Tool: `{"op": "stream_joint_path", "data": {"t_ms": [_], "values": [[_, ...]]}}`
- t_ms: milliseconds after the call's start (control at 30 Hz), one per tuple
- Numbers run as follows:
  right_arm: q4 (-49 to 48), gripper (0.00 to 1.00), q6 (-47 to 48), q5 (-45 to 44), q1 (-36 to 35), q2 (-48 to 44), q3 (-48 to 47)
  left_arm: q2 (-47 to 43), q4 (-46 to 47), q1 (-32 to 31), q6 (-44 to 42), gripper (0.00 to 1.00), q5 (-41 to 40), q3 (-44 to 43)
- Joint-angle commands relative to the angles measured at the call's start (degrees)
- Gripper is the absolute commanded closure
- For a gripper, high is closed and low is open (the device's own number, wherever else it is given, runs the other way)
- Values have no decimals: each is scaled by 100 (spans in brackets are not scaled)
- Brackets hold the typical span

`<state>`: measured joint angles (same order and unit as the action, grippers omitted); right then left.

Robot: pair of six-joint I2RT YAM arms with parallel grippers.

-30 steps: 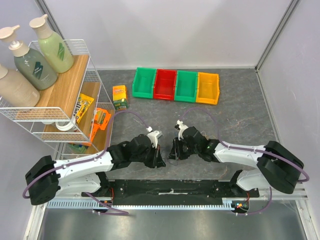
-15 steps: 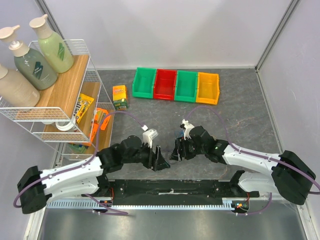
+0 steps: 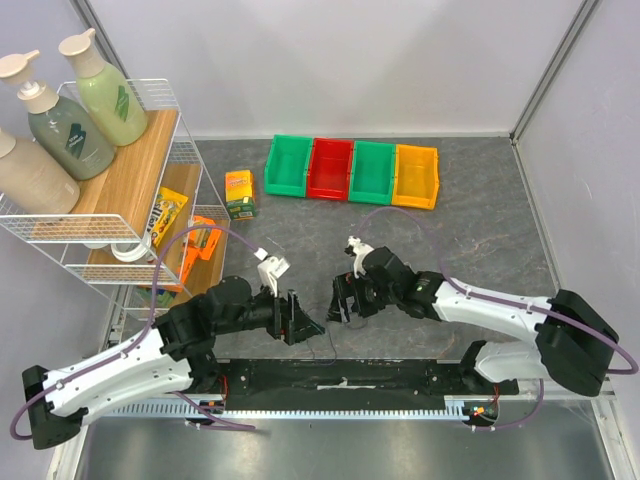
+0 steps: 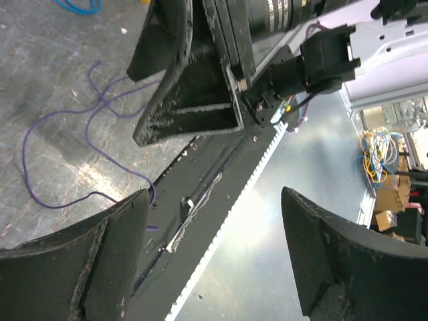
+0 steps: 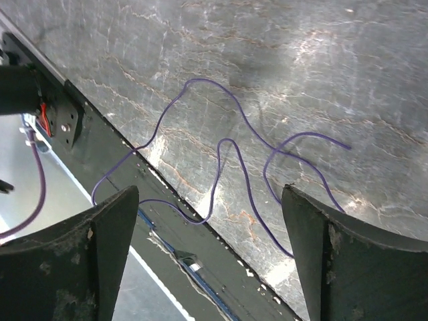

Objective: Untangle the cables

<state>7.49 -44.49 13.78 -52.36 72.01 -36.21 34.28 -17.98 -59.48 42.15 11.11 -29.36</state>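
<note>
Next, my right gripper goes to the purple cable's bend (image 3: pixel 316 360) (image 5: pixel 95 192) at the black rail, near my left gripper, and closes there.
A thin purple cable (image 5: pixel 227 157) lies loose in curls on the grey table, its end trailing over the black rail at the near edge. It also shows in the left wrist view as the purple cable (image 4: pixel 60 137) and faintly from above as a thin wire (image 3: pixel 322 346). A bit of blue cable (image 4: pixel 77 7) peeks in at the top. My left gripper (image 4: pixel 215 194) (image 3: pixel 297 322) is open and empty, hanging over the rail. My right gripper (image 5: pixel 208 190) (image 3: pixel 340 300) is open above the purple cable, not touching it. Other cables are hidden under the arms.
Green, red, green and yellow bins (image 3: pixel 352 171) line the back. A yellow crayon box (image 3: pixel 240 193) stands left of them. A wire rack (image 3: pixel 120 200) with bottles fills the left side. The black rail (image 3: pixel 340 375) runs along the near edge.
Both grippers went from shut to wide open and the purple cable dropped onto the table. The left arm drew back to the left; the right gripper shifted slightly left.
</note>
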Motion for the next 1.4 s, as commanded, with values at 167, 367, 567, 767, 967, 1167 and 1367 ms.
{"op": "stream_joint_path", "data": {"t_ms": [167,367,567,767,967,1167,1367], "values": [[622,5,810,-859,-547,489,-598,-721,-812,7,433,24,-1233,-79],[88,8,12,-386,-583,280,-283,-774,-260,7,1461,48,-716,861],[-1108,9,-709,-16,-600,-292,368,-800,-320,7,1779,81,-1337,1205],[-1460,9,-728,11,-916,-100,386,-353,-163,16,1674,94,-1332,1284],[-1663,9,-667,-305,-1565,295,211,376,636,7,1638,96,-945,1390],[-1530,11,-306,-1587,-2453,639,-97,729,1086,7,1603,98,-795,1319],[-1550,16,-411,-2965,-3157,859,-299,782,1200,7,1656,98,-716,1275]]}}
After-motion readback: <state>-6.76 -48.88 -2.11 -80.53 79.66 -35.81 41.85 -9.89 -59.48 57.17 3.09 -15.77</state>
